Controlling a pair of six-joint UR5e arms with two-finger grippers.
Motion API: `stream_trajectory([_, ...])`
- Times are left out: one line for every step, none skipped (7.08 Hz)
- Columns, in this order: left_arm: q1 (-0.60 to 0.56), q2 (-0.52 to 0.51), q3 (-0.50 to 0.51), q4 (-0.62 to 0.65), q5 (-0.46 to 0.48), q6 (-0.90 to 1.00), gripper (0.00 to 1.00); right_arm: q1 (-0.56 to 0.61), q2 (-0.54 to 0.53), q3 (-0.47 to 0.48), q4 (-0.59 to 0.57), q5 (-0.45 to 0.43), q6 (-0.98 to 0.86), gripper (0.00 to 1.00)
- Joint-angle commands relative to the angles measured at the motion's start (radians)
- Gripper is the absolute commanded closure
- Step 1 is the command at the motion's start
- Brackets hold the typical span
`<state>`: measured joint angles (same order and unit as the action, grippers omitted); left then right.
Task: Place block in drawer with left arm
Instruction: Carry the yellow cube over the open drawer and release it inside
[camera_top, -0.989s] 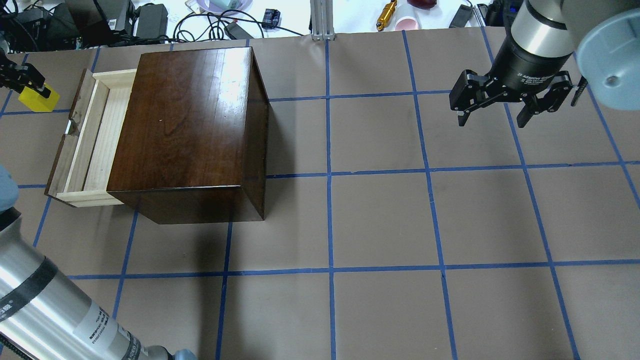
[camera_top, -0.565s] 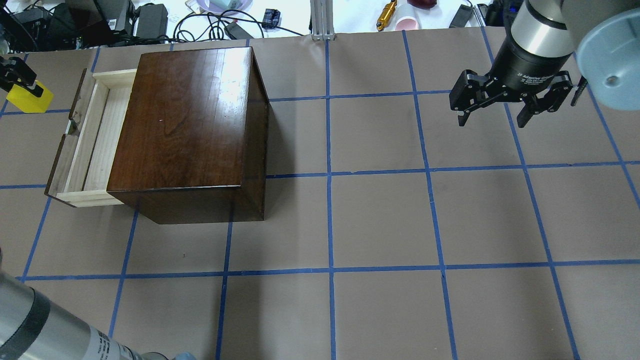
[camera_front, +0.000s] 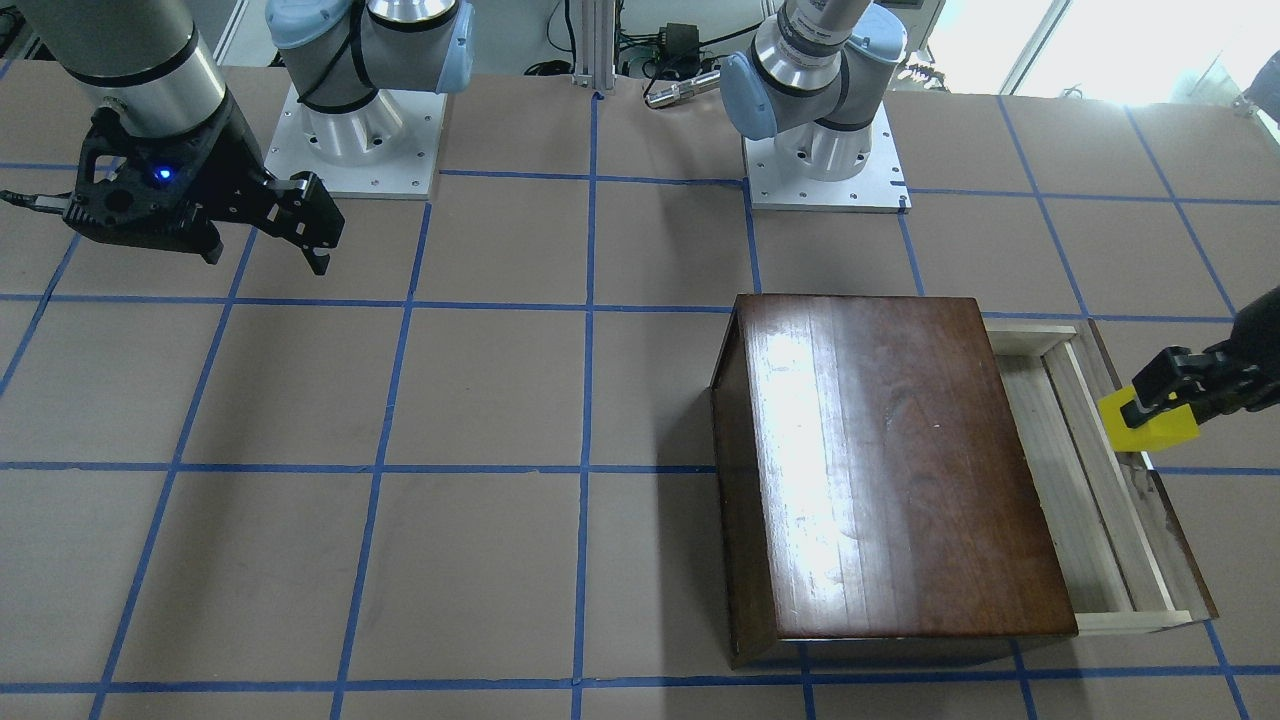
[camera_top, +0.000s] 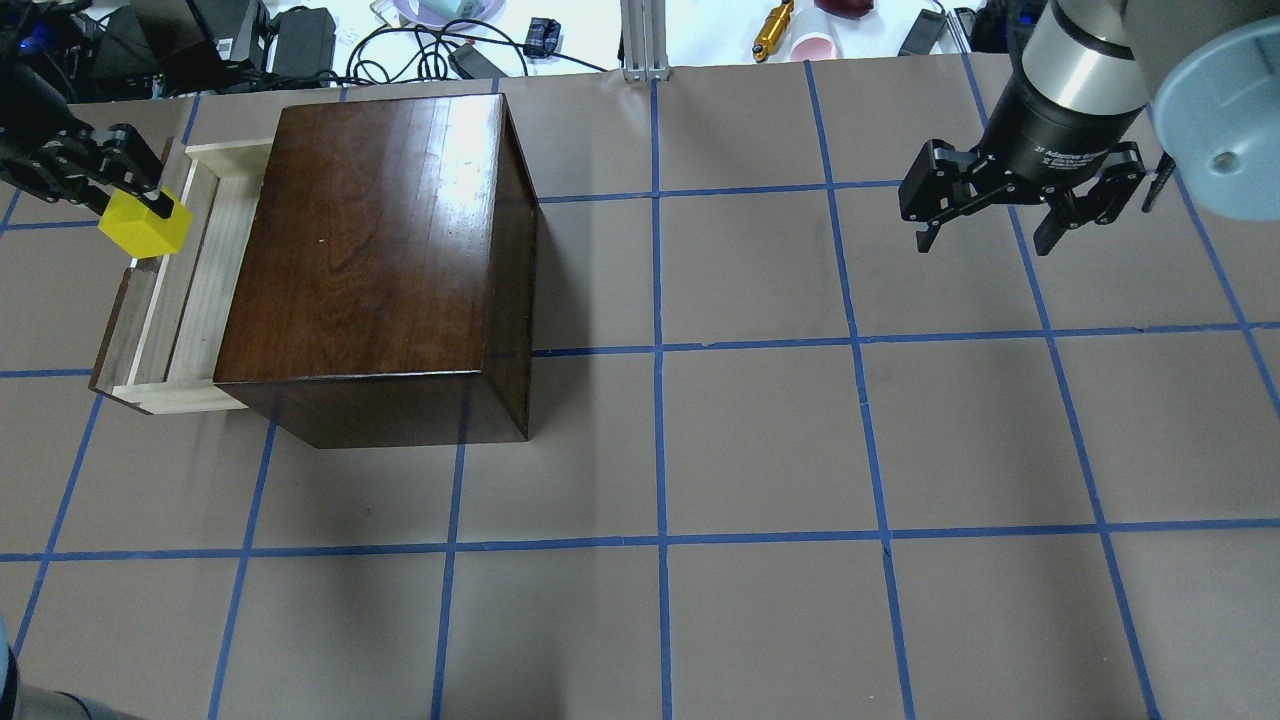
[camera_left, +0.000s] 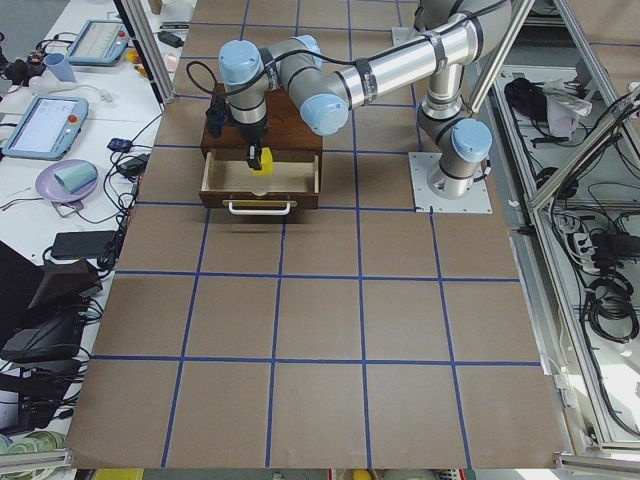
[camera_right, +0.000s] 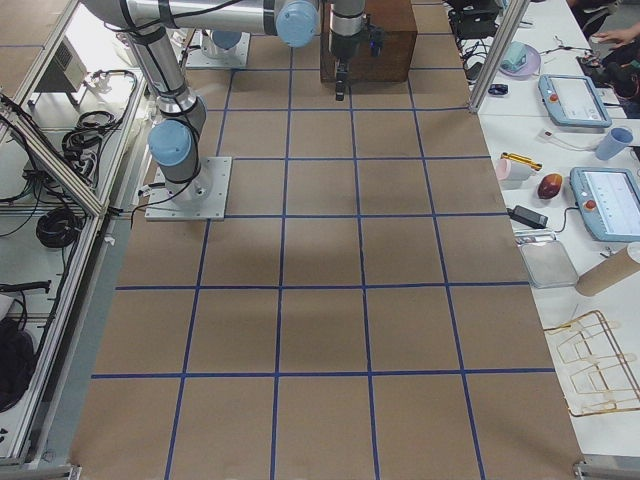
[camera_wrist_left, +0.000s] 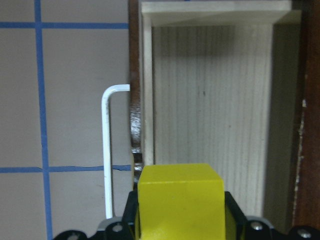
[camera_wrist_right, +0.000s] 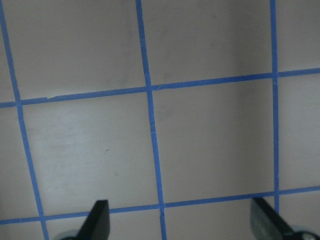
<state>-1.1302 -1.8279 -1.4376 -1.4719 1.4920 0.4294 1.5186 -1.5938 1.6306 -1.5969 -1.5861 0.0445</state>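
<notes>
My left gripper is to release the yellow block, now held above the open drawer's front edge, on the drawer's pale bottom beside the dark-brown box's edge (camera_front: 1065, 466) (camera_wrist_left: 223, 172).
My left gripper (camera_top: 140, 195) is shut on the small yellow block (camera_top: 145, 224) and holds it above the front edge of the open drawer (camera_top: 190, 290). The block also shows in the front-facing view (camera_front: 1148, 420), in the left wrist view (camera_wrist_left: 181, 202) and in the exterior left view (camera_left: 264, 158). The drawer's pale wood tray (camera_wrist_left: 210, 125) sticks out of the dark-brown box (camera_top: 380, 250), and its metal pull (camera_wrist_left: 107, 150) lies just left of the block. My right gripper (camera_top: 985, 238) is open and empty, far to the right over bare table.
Cables, adapters and small items (camera_top: 420, 40) lie beyond the table's far edge. The brown table (camera_top: 760, 450) is marked with a grid of blue tape. The arm bases (camera_front: 820, 150) stand at the robot side.
My left gripper has carried the yellow block rightward, from beside the drawer front to above the drawer's front edge. The right arm has not moved.
</notes>
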Motion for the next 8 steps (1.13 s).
stream_trajectory([-0.022,-0.017,-0.02,0.008,0.002,-0.003,0.73,0.0,0.0,0.0,0.0,0.0,0.0,0.0])
stream_trajectory([-0.022,-0.03,-0.035,0.039,0.002,0.032,0.73,0.0,0.0,0.0,0.0,0.0,0.0,0.0])
stream_trajectory([-0.022,-0.039,-0.067,0.082,0.004,0.046,0.73,0.0,0.0,0.0,0.0,0.0,0.0,0.0])
stream_trajectory([-0.022,-0.048,-0.098,0.141,0.005,0.046,0.73,0.0,0.0,0.0,0.0,0.0,0.0,0.0])
stream_trajectory([-0.022,-0.059,-0.11,0.159,0.005,0.045,0.73,0.0,0.0,0.0,0.0,0.0,0.0,0.0])
stream_trajectory([-0.02,-0.071,-0.11,0.162,0.005,0.046,0.73,0.0,0.0,0.0,0.0,0.0,0.0,0.0])
stream_trajectory([-0.02,-0.085,-0.11,0.171,0.005,0.046,0.73,0.0,0.0,0.0,0.0,0.0,0.0,0.0])
stream_trajectory([-0.02,-0.097,-0.11,0.177,0.005,0.046,0.57,0.0,0.0,0.0,0.0,0.0,0.0,0.0])
